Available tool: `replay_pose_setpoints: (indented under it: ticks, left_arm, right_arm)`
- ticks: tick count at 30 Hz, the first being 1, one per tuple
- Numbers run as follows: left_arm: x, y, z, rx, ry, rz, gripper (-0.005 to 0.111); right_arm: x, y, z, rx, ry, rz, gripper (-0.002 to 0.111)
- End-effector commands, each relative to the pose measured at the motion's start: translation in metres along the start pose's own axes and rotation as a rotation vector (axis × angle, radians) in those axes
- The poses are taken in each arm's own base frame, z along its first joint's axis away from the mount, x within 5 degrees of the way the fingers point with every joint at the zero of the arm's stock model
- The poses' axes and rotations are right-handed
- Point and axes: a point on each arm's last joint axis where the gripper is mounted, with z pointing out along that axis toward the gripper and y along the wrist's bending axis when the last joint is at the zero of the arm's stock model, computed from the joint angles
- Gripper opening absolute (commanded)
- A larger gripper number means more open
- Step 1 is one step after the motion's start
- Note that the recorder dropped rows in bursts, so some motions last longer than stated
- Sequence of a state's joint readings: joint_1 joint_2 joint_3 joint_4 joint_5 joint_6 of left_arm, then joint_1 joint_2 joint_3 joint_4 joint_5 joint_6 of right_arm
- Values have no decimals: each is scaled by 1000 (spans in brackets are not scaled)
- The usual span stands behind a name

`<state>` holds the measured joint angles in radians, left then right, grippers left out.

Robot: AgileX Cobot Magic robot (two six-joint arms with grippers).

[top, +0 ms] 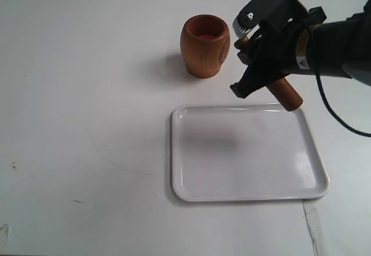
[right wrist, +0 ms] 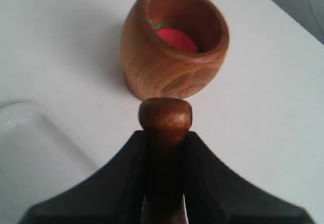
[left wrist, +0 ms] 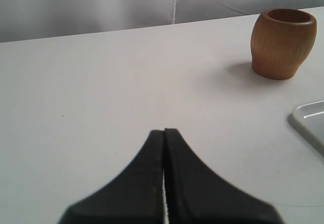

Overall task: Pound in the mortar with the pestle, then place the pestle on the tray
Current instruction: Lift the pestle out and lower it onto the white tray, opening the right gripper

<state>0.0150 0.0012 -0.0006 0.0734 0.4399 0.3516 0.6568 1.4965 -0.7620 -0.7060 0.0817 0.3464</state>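
Note:
My right gripper is going to put the pestle down on the tray's end (top: 288, 133) nearest the black cable, with the pestle's knob toward the tray's far rim.
The orange-brown wooden mortar (top: 204, 44) stands upright on the white table, behind the tray's left end. Something red lies inside it (right wrist: 175, 39). My right gripper (top: 249, 65) hovers just right of the mortar, shut on the dark reddish-brown pestle (top: 287, 97). The pestle is tilted, thick end low over the tray's far rim, small knob (right wrist: 165, 117) poking past the fingertips toward the mortar (right wrist: 174, 46). The glossy white tray (top: 249, 152) lies flat with nothing on it. My left gripper (left wrist: 164, 131) is shut on nothing, well above bare table, and is not seen in the exterior view.
From the left wrist view the mortar (left wrist: 282, 44) stands far off, and a corner of the tray (left wrist: 310, 122) shows at the edge. A black cable (top: 330, 108) hangs from the right arm past the tray's right end. The table's far edge runs just behind the mortar.

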Motion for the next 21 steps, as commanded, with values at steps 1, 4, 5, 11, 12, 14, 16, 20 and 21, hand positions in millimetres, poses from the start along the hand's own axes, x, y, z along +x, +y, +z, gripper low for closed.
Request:
replay_pose_setpoints:
  ticks: [1,4,5,11,12,14,16,20,21]
  left_arm:
    - [0,-1,0,8,-7,-12,0]
    - [0,-1,0,8,-7,-12,0]
    - [0,-1,0,8,-7,-12,0]
    - [0,-1,0,8,-7,-12,0]
    - [0,-1,0,8,-7,-12,0]
    - [0,-1,0,8,-7,-12,0]
    - [0,-1,0,8,-7,-12,0]
    - [0,-1,0,8,-7,-12,0]
    - [0,-1,0,8,-7,-12,0]
  right_arm:
    - [11,20,-1,-38,63,-74,0]
    - [24,30,2,-63,112,-88,0]
    - [31,34,6,-77,142,-84,0]
    - [63,49,35,-133,302,-71,0]
    - [68,51,40,-143,328,-70,0]
    - [75,55,47,-154,363,-73,0]
    - [79,56,50,-160,381,-75,0]
    - [81,57,52,-163,389,-76,0]
    - [80,57,52,-161,389,-76,0]
